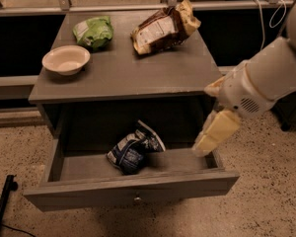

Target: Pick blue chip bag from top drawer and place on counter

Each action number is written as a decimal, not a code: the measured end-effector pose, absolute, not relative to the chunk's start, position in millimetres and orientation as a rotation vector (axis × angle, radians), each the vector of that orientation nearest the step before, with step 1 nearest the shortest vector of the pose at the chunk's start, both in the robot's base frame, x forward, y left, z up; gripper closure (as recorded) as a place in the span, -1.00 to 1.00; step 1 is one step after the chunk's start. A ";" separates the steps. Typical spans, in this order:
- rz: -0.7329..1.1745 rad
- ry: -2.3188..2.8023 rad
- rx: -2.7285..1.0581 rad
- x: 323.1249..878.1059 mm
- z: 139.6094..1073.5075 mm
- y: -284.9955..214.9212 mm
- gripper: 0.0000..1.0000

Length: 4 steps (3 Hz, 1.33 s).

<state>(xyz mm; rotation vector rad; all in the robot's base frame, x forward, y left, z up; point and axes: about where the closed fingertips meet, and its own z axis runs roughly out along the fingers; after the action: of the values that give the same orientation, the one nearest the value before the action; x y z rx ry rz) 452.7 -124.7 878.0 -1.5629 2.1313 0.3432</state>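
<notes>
Next, I close my gripper on the blue chip bag's white-striped end (152,139) nearer it.
The blue chip bag (133,149) lies crumpled on the floor of the open top drawer (133,189), a little left of its middle. The drawer is pulled out from under the counter (133,73). My gripper (203,148) hangs from the white arm on the right and points down over the drawer's right end. It is well to the right of the bag and does not touch it. Nothing shows in it.
On the counter stand a cream bowl (65,59) at the left, a green bag (93,31) at the back and a larger brown-and-tan bag (163,27) at the back right. Speckled floor surrounds the cabinet. A dark stand foot (2,201) is at bottom left.
</notes>
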 end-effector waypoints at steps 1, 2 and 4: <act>0.441 2.077 -1.511 445.5 835.0 -83.3 -1.00; 0.436 2.012 -1.542 444.4 791.4 -39.3 -1.00; 0.386 1.988 -1.491 458.3 795.3 -37.4 -1.00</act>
<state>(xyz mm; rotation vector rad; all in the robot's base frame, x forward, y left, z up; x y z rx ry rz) 458.3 -37.4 795.3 -1.4915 1.9880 0.3863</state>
